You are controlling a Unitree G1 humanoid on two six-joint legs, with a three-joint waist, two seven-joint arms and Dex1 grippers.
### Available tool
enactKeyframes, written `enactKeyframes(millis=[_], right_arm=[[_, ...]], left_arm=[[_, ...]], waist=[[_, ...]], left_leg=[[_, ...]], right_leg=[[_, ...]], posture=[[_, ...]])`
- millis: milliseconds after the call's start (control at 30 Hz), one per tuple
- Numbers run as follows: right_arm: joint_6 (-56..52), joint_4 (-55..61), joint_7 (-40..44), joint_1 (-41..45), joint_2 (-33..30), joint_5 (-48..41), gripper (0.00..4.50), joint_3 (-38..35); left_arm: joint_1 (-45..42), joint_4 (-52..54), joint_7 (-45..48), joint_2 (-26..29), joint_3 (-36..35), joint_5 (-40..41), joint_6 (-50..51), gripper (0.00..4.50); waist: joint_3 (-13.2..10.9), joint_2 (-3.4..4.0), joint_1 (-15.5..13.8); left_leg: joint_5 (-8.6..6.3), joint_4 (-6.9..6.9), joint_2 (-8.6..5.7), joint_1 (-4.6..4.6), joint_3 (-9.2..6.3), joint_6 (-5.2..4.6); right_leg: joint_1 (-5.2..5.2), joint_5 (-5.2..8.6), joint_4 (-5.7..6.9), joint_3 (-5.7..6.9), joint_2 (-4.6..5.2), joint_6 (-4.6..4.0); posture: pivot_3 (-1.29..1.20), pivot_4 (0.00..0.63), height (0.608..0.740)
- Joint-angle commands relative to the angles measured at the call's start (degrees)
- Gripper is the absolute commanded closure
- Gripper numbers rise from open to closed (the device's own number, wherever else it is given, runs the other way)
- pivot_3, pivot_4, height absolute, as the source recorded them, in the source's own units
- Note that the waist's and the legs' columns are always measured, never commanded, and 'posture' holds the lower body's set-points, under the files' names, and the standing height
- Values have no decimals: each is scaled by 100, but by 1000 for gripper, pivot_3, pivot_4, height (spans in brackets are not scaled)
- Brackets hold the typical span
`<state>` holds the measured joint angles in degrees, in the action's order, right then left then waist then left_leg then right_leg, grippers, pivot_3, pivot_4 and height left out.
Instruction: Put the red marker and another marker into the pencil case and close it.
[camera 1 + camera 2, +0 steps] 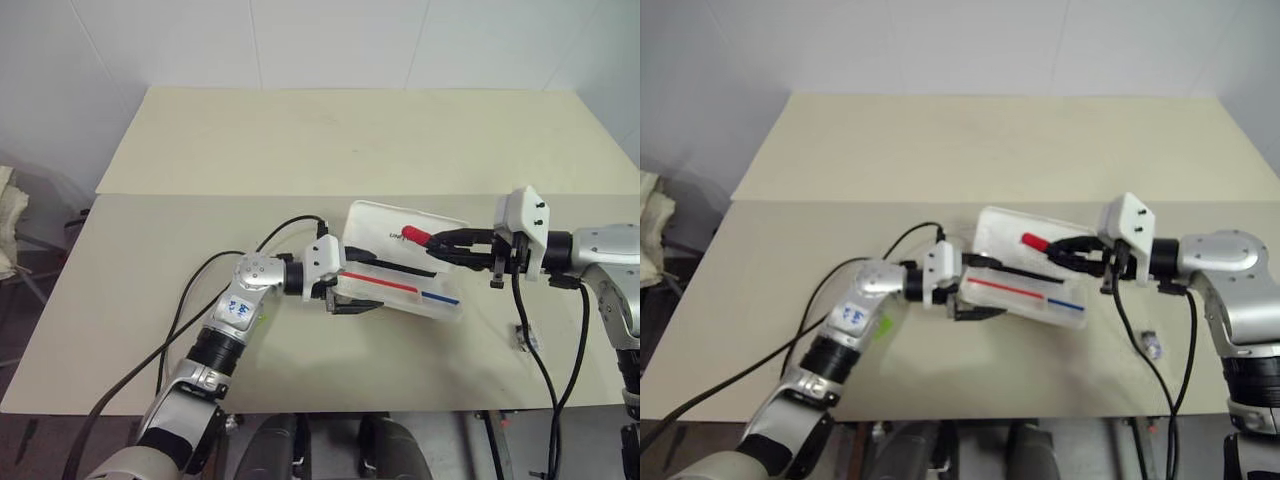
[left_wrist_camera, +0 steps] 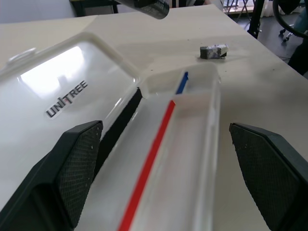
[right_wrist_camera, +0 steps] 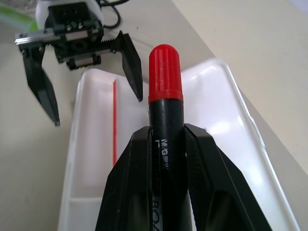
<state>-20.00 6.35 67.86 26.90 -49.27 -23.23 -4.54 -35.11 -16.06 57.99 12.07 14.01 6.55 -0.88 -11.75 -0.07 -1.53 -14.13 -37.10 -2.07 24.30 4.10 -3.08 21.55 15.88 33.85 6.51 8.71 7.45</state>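
Next, I set the red marker, now held level over the lid, in the base of the pencil case (image 1: pixel 391 275) with my right gripper, between the red stripe and the lid.
The white pencil case (image 1: pixel 405 292) lies open mid-table, its "UNITREE" lid (image 2: pixel 57 91) folded back and its striped base (image 2: pixel 159 144) holding nothing that I can see. My left gripper (image 1: pixel 362 288) is open at the case's left end, one finger on each side of the base. My right gripper (image 1: pixel 436 241) is shut on the red marker (image 3: pixel 165 72), which it holds level over the lid with the red cap pointing towards the left gripper. The lime-green highlighter (image 1: pixel 883 325) lies on the table, mostly hidden under my left forearm.
A small grey object (image 1: pixel 527 338) sits on the table to the right of the case. Black cables (image 1: pixel 200 290) trail over the tabletop from both wrists. A second table (image 1: pixel 350 130) adjoins at the back, in front of a white wall.
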Motion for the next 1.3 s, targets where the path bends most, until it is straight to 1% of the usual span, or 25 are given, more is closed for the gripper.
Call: enactKeyframes(millis=[33,200,533,767,867,1100,1200,1300], right_arm=[[-199,375,-108,166,56,-200,3927,10],[-390,601,-143,145,116,-307,3927,67],[-516,665,-159,193,198,-276,3927,232],[-623,565,-210,252,201,9,3927,660],[-523,312,-240,324,310,263,3927,946],[219,-593,-208,547,703,905,3927,1444],[609,-997,-247,625,875,1210,3927,1604],[781,-1237,-256,700,1001,1353,3927,1632]], left_arm=[[149,487,-169,0,2,81,191,0],[319,794,-287,32,-29,145,390,0],[485,824,-341,93,-79,236,455,0],[695,1101,-119,194,-20,460,581,0],[764,1211,-119,270,-34,476,613,0],[830,1377,-214,409,-124,484,699,0],[914,1505,-284,484,-172,498,741,0],[983,1618,-306,522,-192,515,783,0]], waist=[[0,0,5],[0,0,-4],[0,0,0],[0,0,5],[0,0,9],[0,0,12],[0,0,19],[0,0,13]], left_leg=[[0,0,0,0,0,0],[0,-1,1,0,0,0],[-1,0,1,0,0,0],[-1,4,2,0,1,0],[-2,3,2,0,2,0],[-1,4,3,0,6,1],[-2,5,2,0,13,0],[-2,5,2,0,15,0]], right_leg=[[0,0,0,-2,-1,0],[1,0,0,-3,-1,0],[1,0,-1,-13,-1,0],[4,0,-3,-23,-1,0],[4,0,-2,-22,-1,0],[8,0,-1,-18,-4,0],[10,0,0,-11,-6,0],[12,0,1,-11,-6,0]], posture=[[0,150,740],[0,150,740],[0,150,740],[0,150,740],[0,150,740],[0,150,740],[0,150,740],[0,150,740]])
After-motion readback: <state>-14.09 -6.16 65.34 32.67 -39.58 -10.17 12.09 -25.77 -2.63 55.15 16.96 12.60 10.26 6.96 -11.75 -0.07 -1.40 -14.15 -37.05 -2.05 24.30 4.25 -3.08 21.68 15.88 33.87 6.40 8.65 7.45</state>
